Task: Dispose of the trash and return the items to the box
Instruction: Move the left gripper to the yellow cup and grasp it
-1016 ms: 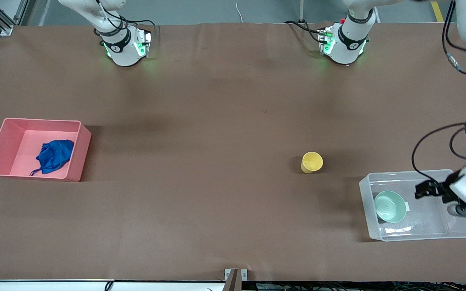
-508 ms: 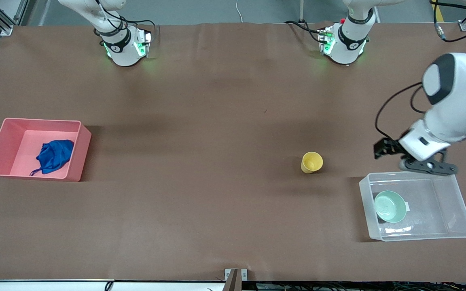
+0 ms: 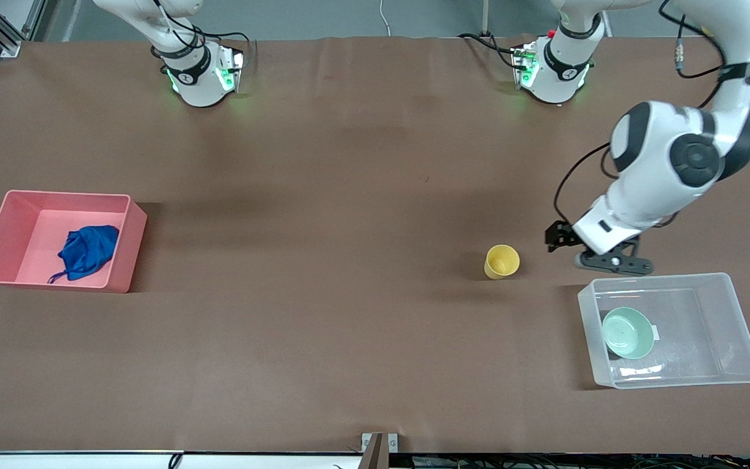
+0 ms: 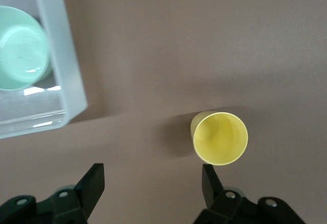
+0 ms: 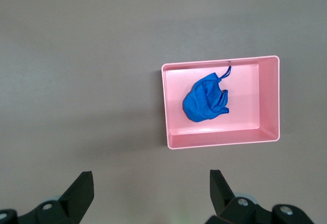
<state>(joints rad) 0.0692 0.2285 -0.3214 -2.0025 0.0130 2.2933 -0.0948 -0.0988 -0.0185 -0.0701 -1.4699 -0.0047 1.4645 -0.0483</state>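
Observation:
My left gripper should close on the yellow cup's rim (image 3: 518, 265) (image 4: 194, 143), on the side of the cup that faces toward the clear box.
The yellow cup (image 3: 502, 262) stands upright on the table and also shows in the left wrist view (image 4: 219, 138). The mint-green bowl (image 3: 627, 333) sits inside the clear box (image 3: 658, 279); both show in the left wrist view, the bowl (image 4: 20, 55) and the box's wall (image 4: 64, 70). The blue cloth (image 3: 88, 251) lies in the pink bin (image 3: 129, 244) and shows in the right wrist view (image 5: 205, 100). My left gripper (image 3: 557, 238) is open and empty over bare table between cup and box (image 4: 152, 175). My right gripper (image 5: 150, 178) is open and empty, high above the table beside the pink bin (image 5: 219, 139).
The pink bin stands at the right arm's end of the table, the clear box at the left arm's end. Both arm bases (image 3: 199, 71) stand along the table's edge farthest from the front camera. Brown table surface lies between the bin and the cup.
My left gripper has moved off the clear box to over the table beside the yellow cup. The bowl stays in the box. Cup, cloth and bin have not moved.

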